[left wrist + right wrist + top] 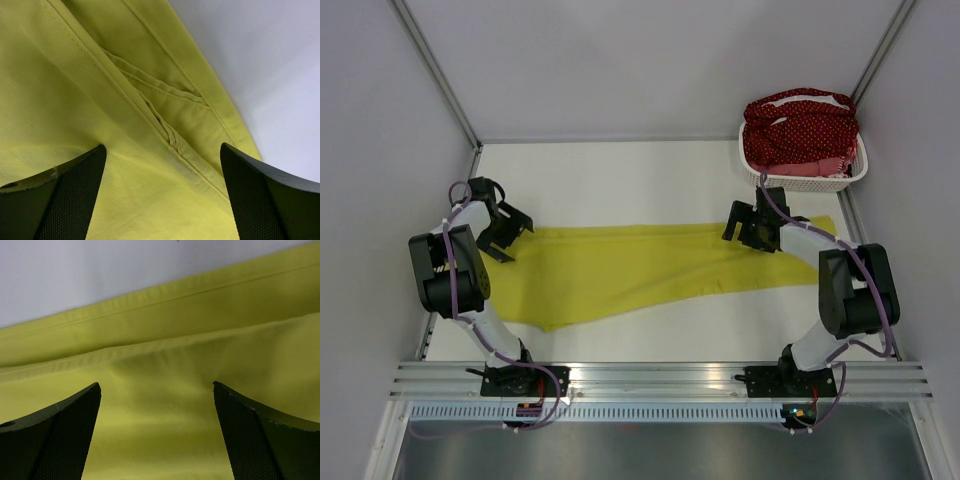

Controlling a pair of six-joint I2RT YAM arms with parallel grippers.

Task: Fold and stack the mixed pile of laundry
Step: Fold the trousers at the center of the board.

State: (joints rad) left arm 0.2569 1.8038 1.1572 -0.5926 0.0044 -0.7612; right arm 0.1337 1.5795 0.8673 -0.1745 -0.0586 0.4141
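Observation:
Next, I close my right gripper on the short end (830, 230) of the yellow-green garment, which is the end that lies nearest the white basket.
A yellow-green garment (640, 270) lies spread flat across the white table. My left gripper (510, 238) hovers open over its left end. In the left wrist view the left gripper (162, 147) frames a stitched pocket seam (165, 125), with nothing between the fingers. My right gripper (748, 238) stands open over the garment's right end near its far edge. In the right wrist view the right gripper (156, 385) is wide apart above smooth yellow cloth (160, 410). The rest of the laundry pile, a dark red white-dotted cloth (800, 125) over a salmon-pink piece (810, 168), sits in the basket.
A white perforated basket (807, 183) stands at the back right corner, just behind my right gripper. Grey walls with metal rails (440, 75) close in the table on the left, the back and the right. Bare white table (610, 180) lies behind the garment.

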